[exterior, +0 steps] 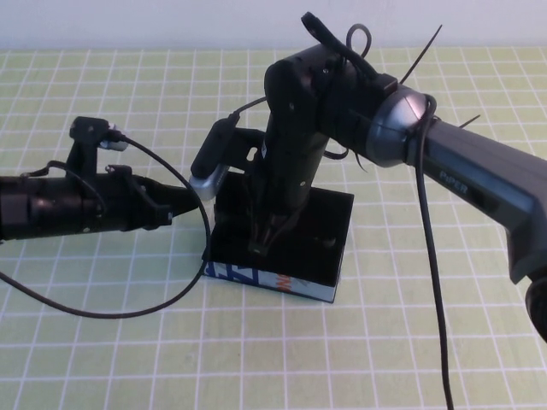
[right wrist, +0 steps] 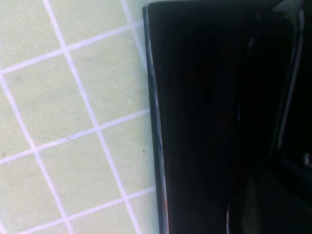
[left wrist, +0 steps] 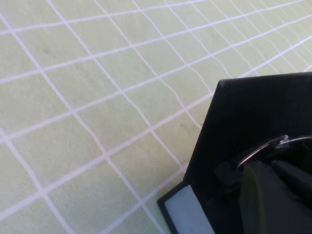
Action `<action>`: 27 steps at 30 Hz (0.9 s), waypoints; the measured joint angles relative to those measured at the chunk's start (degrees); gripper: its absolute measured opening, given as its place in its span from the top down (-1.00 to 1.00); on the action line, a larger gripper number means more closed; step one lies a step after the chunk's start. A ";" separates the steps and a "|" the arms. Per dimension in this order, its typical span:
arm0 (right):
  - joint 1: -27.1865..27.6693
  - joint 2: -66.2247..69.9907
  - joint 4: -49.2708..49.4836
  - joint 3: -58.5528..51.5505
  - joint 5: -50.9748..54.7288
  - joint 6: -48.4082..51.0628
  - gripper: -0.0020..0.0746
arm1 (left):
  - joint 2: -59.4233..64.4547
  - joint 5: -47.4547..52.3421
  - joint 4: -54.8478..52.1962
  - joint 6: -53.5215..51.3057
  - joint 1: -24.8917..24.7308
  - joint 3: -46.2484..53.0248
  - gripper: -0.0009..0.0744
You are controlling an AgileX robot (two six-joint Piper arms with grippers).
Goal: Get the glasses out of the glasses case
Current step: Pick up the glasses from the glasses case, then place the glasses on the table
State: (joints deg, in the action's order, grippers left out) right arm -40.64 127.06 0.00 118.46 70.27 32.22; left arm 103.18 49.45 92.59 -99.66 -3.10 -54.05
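I need to release the glasses from my right gripper on the green cloth point(exterior: 400, 246) between the glasses case and hanging cable.
The glasses case point(exterior: 325, 256) is a black box in the middle of the table, its white-blue printed front side point(exterior: 256, 279) facing me. My right gripper point(exterior: 263, 239) points straight down into the case's left half. My left gripper point(exterior: 193, 202) lies level at the case's left end, shut on the case's black flap point(left wrist: 243, 112). The glasses are mostly hidden. In the left wrist view one thin shiny arm point(left wrist: 261, 150) curves inside the case above a finger point(left wrist: 273, 200). The right wrist view shows part of the glasses' dark, shiny frame in the case's dark inside point(right wrist: 204, 122), its rim and the cloth beside it.
The table is covered by a light green cloth with a white grid point(exterior: 102, 359). A loose black cable point(exterior: 137, 312) loops from the left arm across the cloth in front of it. The right arm's cable point(exterior: 432, 282) hangs at the right.
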 joint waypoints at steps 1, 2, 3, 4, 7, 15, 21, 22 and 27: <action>0.00 -0.10 0.32 -0.03 0.11 0.00 0.94 | -0.49 0.00 -0.70 0.48 0.41 0.00 0.99; 0.00 -0.22 0.45 -0.03 0.11 -0.12 0.94 | -0.85 0.00 -1.19 0.85 0.67 0.00 0.99; 0.00 -0.57 0.57 -0.03 0.21 -0.12 0.94 | -1.12 0.00 -1.77 1.29 1.16 0.00 0.99; 0.00 -0.86 0.81 -0.03 0.19 -0.26 0.94 | -1.35 0.18 -2.08 1.59 1.63 0.00 0.99; 0.00 -2.54 1.60 -0.03 0.33 -0.86 0.94 | -2.16 0.98 -2.65 2.17 3.14 0.00 0.99; 0.00 -8.51 3.58 -0.03 0.56 -4.12 0.94 | -4.15 4.79 -2.98 2.40 7.27 0.00 0.99; 0.37 -14.27 -1.24 -0.03 1.03 -12.88 0.94 | -4.13 5.53 -2.62 2.40 7.80 0.00 0.99; 0.79 -14.97 -2.37 -0.03 1.02 -14.85 0.94 | -4.13 5.53 -2.62 2.40 7.80 0.00 0.99; 7.74 -17.63 -3.17 0.10 1.28 -21.60 0.94 | -4.13 5.62 -2.62 2.40 7.80 0.00 0.99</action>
State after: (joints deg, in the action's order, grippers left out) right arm -32.90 109.43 -3.17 118.56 71.55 10.62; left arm 99.05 55.06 89.97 -97.27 4.70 -54.05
